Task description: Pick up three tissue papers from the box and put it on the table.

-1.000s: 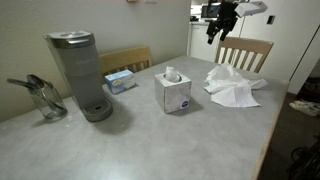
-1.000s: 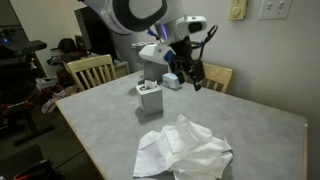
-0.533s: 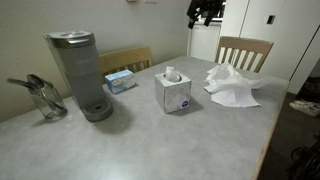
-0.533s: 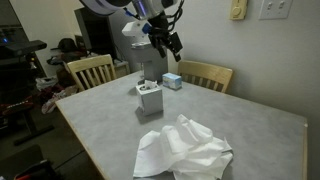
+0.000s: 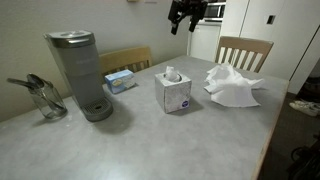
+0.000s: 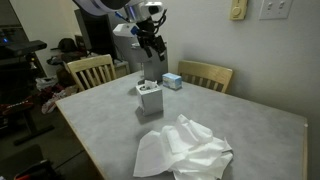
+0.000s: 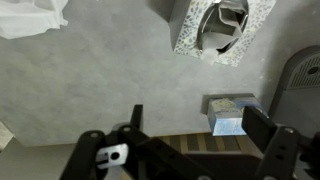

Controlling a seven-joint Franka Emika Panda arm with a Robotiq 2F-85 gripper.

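Observation:
The loose top end (image 5: 171, 71) (image 7: 213, 41) of the white tissue pokes out of the box, and my gripper should go there next and close on it.
The box (image 5: 173, 92) (image 6: 150, 97) stands near the middle of the table (image 5: 150, 140) (image 6: 250, 120), with a white tissue poking out of its top. Crumpled white tissue papers (image 5: 233, 87) (image 6: 185, 150) lie in a pile on the table, apart from the box. My gripper (image 5: 185, 12) (image 6: 150, 40) hangs high over the table, open and empty. The wrist view looks straight down: the gripper (image 7: 200, 125) has its fingers spread wide, the box (image 7: 222, 28) lies at the top and the tissue papers (image 7: 35, 15) in the top left corner.
A grey coffee maker (image 5: 78, 75) and a glass jar of metal utensils (image 5: 42, 97) stand at one end of the table. A flat light-blue box (image 5: 119, 80) (image 6: 172, 81) (image 7: 232, 115) lies by the table edge. Wooden chairs (image 5: 245, 50) (image 6: 92, 70) stand around the table.
The gripper has moved away from above the tissue pile, across toward the box, staying high. Its jaws have stayed open.

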